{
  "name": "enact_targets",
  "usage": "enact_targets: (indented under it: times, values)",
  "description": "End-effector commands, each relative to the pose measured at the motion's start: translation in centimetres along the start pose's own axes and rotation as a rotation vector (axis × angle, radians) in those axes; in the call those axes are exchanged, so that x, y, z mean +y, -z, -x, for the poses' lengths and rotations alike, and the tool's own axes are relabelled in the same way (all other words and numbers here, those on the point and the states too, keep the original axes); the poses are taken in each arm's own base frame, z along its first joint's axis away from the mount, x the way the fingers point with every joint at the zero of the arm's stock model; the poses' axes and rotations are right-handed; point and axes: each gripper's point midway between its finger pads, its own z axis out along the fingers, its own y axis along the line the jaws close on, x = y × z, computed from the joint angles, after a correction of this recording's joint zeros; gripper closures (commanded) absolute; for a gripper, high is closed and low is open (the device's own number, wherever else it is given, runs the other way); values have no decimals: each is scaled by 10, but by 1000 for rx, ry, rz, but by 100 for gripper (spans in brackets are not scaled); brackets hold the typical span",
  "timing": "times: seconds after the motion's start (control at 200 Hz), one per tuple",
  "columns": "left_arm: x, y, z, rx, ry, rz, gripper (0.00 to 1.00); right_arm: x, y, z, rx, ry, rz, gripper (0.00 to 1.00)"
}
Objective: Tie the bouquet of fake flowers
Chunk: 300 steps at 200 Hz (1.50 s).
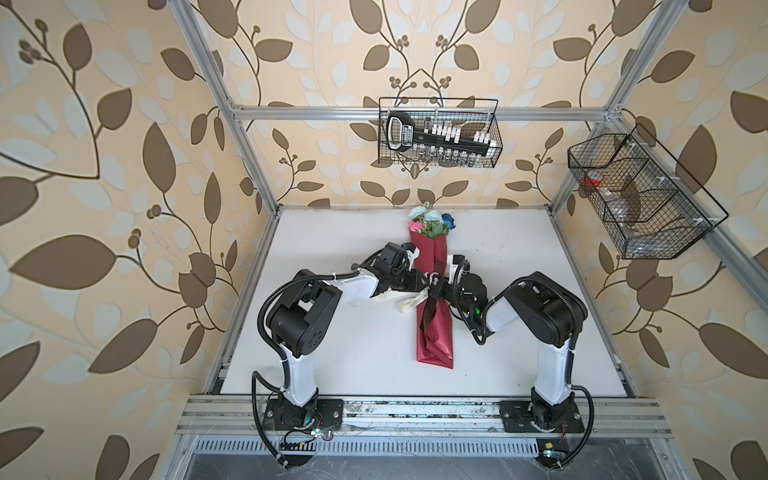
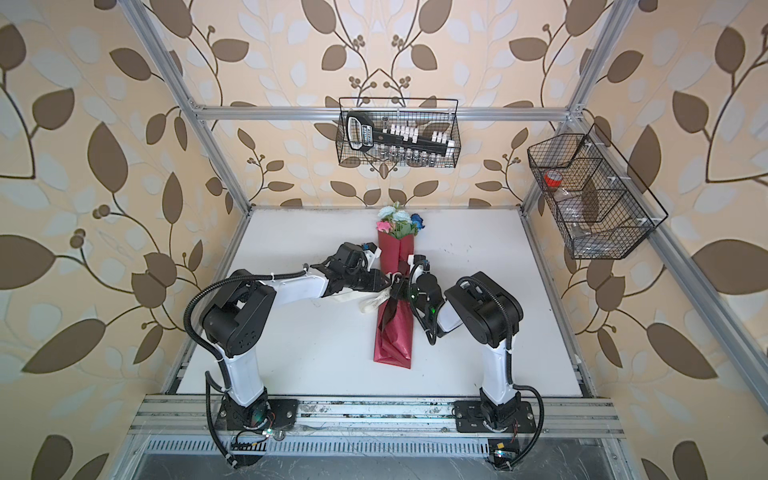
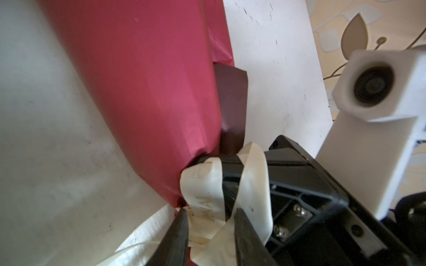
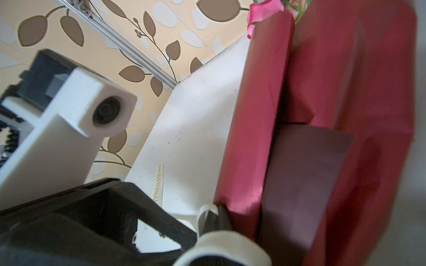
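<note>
The cream ribbon loops around the fingers of the robot's right gripper, so the left gripper will pinch the ribbon's loop (image 3: 254,192) near the bouquet's wrap before the right gripper pulls the ribbon's tail clear.
The bouquet of fake flowers (image 1: 428,220) (image 2: 397,220) lies lengthwise on the white table, rolled in red wrapping (image 1: 434,340) (image 2: 392,345) (image 3: 138,80), with its blooms at the far end. A pink bloom (image 4: 262,9) peeks from the wrap. Both grippers meet at the wrap's waist. My left gripper (image 3: 211,211) (image 1: 428,278) has its jaws parted, and the folded cream ribbon (image 3: 207,184) (image 1: 409,305) sits loosely between them. My right gripper (image 4: 216,209) (image 2: 399,286) is shut on the ribbon, which also loops around its fingers (image 3: 230,165).
A dark flap (image 3: 232,103) (image 4: 306,172) lies along the wrap. A ribbon tail (image 4: 159,184) trails on the table. Two wire baskets hang at the back (image 1: 440,133) and on the right (image 1: 640,195). Metal frame posts (image 1: 249,158) edge the table.
</note>
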Motion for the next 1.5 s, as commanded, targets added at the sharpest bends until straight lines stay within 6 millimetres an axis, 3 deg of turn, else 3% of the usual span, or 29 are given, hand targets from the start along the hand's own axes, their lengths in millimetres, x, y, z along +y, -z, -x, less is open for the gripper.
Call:
enact_targets:
  times: [0.0, 0.19, 0.39, 0.705, 1.055, 1.35, 1.495]
  values:
    - [-11, -3, 14, -29, -45, -7, 66, 13, -4, 0, 9, 19, 50, 100]
    - [-7, -8, 16, -27, -32, 9, 78, 20, -1, 2, 7, 43, 68, 100]
    - [-6, -9, 18, -36, -31, 11, 100, 23, 4, 6, -4, 58, 68, 100]
    - [4, 3, 32, -116, -48, 98, 100, 19, 18, 6, 5, 81, 22, 92]
    - [-3, 19, 48, -220, -91, 111, 100, 22, 49, 12, 17, 128, -39, 82]
    - [-26, 26, 53, -299, -198, 101, 100, 31, 76, 43, -7, 146, -136, 75]
    - [-29, 27, 52, -302, -183, 94, 100, 31, 76, 46, 23, 152, -139, 83]
